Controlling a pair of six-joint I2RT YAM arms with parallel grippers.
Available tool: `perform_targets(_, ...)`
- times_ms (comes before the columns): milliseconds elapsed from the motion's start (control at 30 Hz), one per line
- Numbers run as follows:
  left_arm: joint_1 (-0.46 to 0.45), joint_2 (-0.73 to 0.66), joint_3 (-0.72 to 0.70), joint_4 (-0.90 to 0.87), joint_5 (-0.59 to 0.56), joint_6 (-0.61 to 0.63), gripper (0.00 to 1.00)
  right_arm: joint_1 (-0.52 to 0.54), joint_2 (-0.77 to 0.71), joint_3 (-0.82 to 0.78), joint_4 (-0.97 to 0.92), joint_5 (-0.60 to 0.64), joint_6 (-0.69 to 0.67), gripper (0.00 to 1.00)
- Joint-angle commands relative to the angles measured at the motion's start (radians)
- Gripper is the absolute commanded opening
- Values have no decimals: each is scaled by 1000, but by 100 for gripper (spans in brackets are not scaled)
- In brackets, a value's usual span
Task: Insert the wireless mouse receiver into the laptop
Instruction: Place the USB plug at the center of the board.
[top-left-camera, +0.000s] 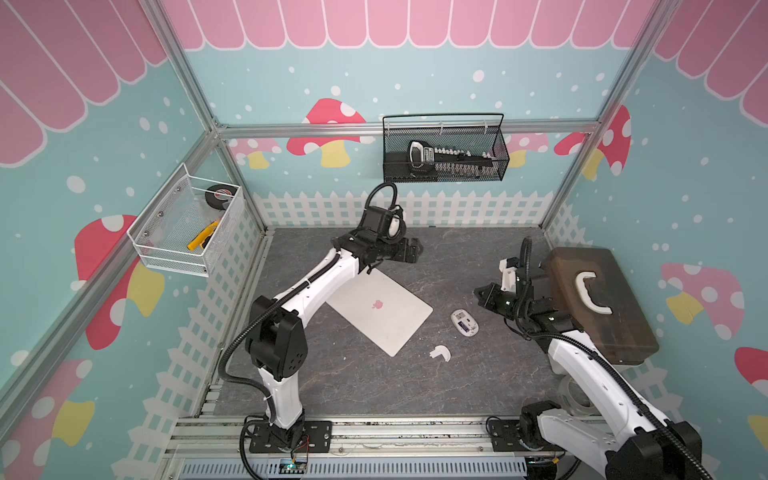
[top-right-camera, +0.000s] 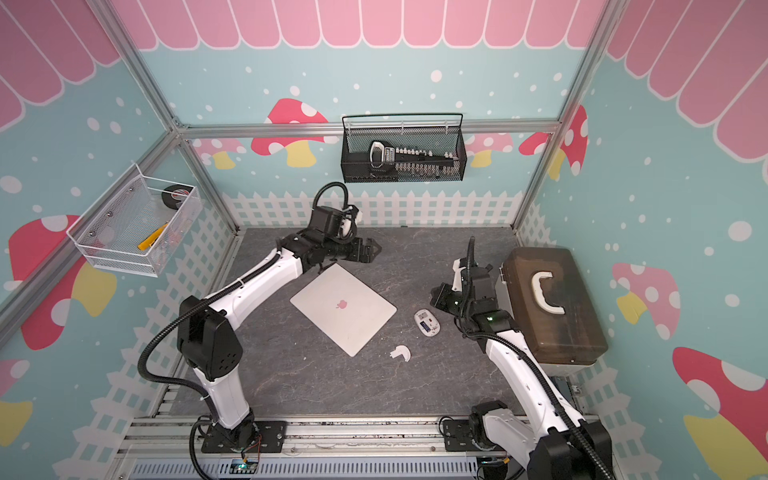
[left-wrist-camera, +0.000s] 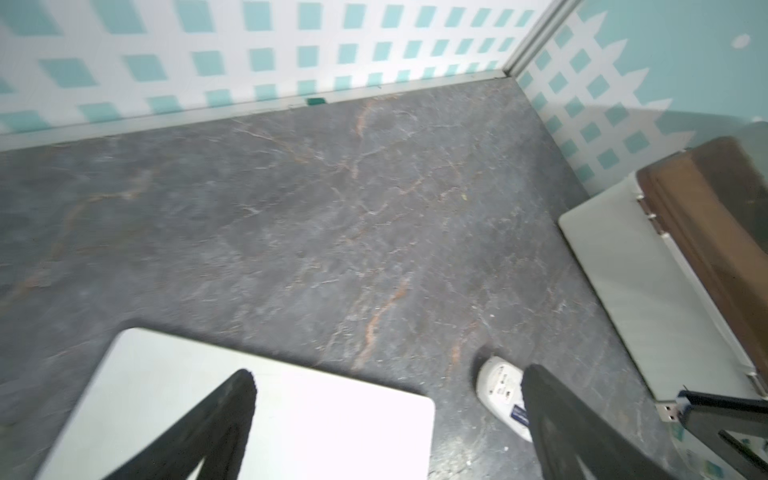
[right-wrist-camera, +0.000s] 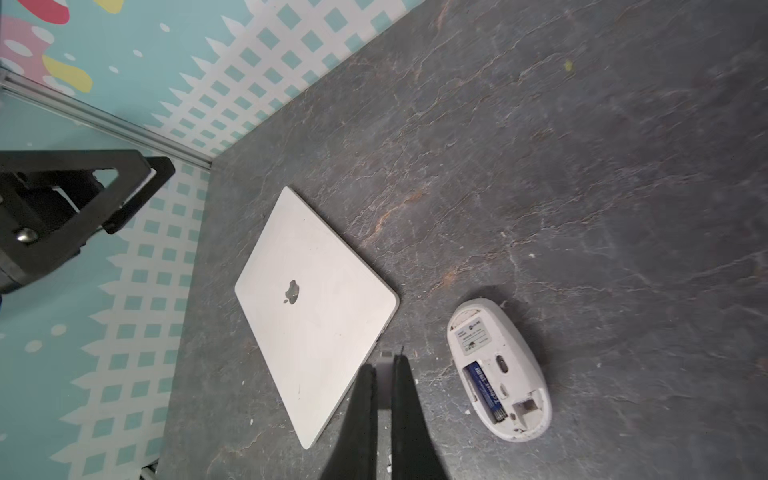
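Note:
Next, my right gripper releases the wireless mouse receiver onto the bare table (top-left-camera: 441, 329) (right-wrist-camera: 425, 385), in the space that lies between the silver laptop and the white mouse.
The silver laptop (top-left-camera: 386, 328) (top-right-camera: 353, 328) (right-wrist-camera: 311, 324) lies shut on the grey table, turned at an angle. My left gripper (top-left-camera: 412, 250) (top-right-camera: 371, 250) (left-wrist-camera: 390, 374) hovers open over the laptop's far corner (left-wrist-camera: 291, 415) and holds nothing. My right gripper (top-left-camera: 478, 294) (top-right-camera: 434, 296) (right-wrist-camera: 385, 362) is shut on the wireless mouse receiver (right-wrist-camera: 386, 376) and hangs above the table near the mouse. The right wrist view shows the receiver's metal plug (left-wrist-camera: 668, 411) sticking out of the right fingers (left-wrist-camera: 727, 409). The white mouse (top-left-camera: 464, 321) (top-right-camera: 427, 322) (right-wrist-camera: 498, 370) lies belly up with its battery bay uncovered.
A white curved cover piece (top-left-camera: 440, 353) (top-right-camera: 401, 353) lies near the laptop's front corner. A brown toolbox (top-left-camera: 598, 303) (top-right-camera: 552, 303) fills the right side behind my right arm. A black wire basket (top-left-camera: 444, 149) and a white mesh basket (top-left-camera: 187, 224) hang on the walls.

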Motion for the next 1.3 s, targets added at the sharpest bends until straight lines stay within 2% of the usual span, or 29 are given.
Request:
perform_targets(0,167,64,-7,-179,2,90,99,34,22,-82,117,-116,70,2)
perform_targets(100,297,138,-20,-196,55,108,97,66,33,-170,245,-144,140,2)
perform_targets(200,350,202,-10,-218,45,146,96,104,55,-235,370,-161,203,3)
perform_targets(467,366,307,71,-292,33,154,96,225,172,-260,466,-83,243,2)
perform_targets(733,381,303,74,-279,85,91,95,231,275,-235,362,20,204,2)
perform_targets(1000,382,310,70,-262,98,75,95,231,408,-181,368,-4,167,3)
perform_targets(1100,381,308,47,-248,100,71,95,231,418,-172,357,7,161,9)
perform_targets(1267,381,308,23,-229,100,63,95,231,389,-152,273,57,125,32)
